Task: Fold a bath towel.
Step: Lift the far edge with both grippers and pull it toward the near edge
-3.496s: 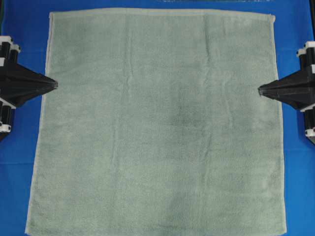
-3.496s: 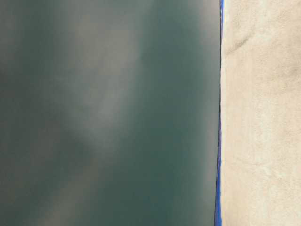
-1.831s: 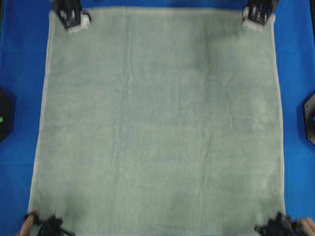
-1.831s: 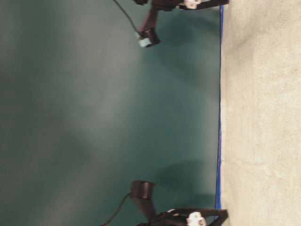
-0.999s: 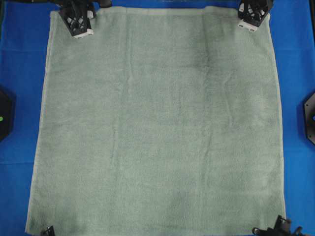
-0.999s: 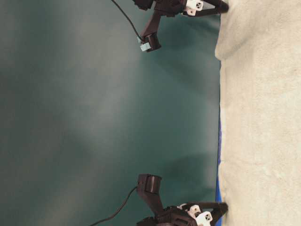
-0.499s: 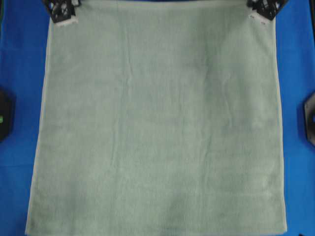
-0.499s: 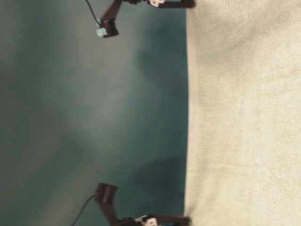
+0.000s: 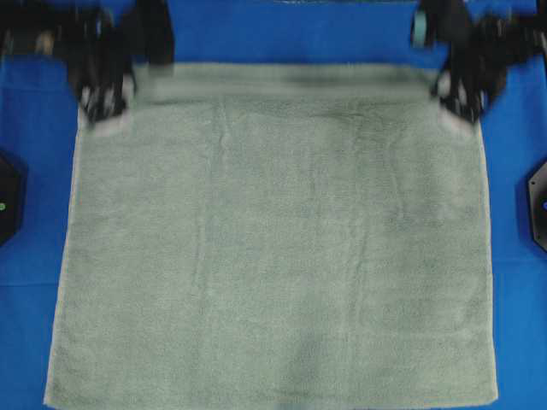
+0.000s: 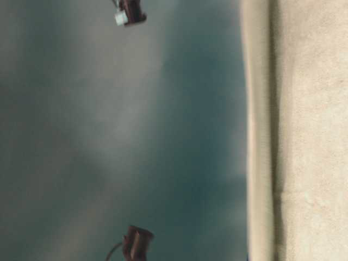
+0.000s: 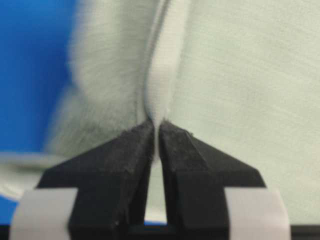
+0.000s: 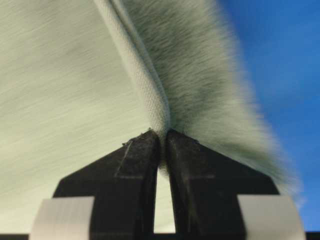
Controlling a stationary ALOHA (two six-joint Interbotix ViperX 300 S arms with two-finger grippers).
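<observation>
The towel corner in my left gripper should be let go at the towel's near edge, just inward of the towel's near corner (image 9: 120, 393).
The pale sage-green bath towel (image 9: 273, 256) lies spread on the blue sheet (image 9: 299, 34), and its far edge is turned over as a blurred strip (image 9: 282, 81). My left gripper (image 9: 104, 118) holds the far left corner and my right gripper (image 9: 459, 113) the far right corner, both blurred. In the left wrist view the gripper (image 11: 156, 124) is shut on the light hem (image 11: 162, 75). The right wrist view shows the other gripper (image 12: 164, 133) shut on the hem (image 12: 145, 80). At table level the towel (image 10: 315, 136) shows a raised band (image 10: 260, 136) along its edge.
Black arm bases sit at the left edge (image 9: 7, 198) and the right edge (image 9: 538, 205) of the overhead view. Blue sheet borders the towel on the left, right and far sides. The two wrist cameras (image 10: 129, 13) (image 10: 136, 244) hang above the towel's edge at table level.
Both grippers have moved from the far corners toward the near side, carrying the far edge with them. More blue sheet now shows beyond the towel.
</observation>
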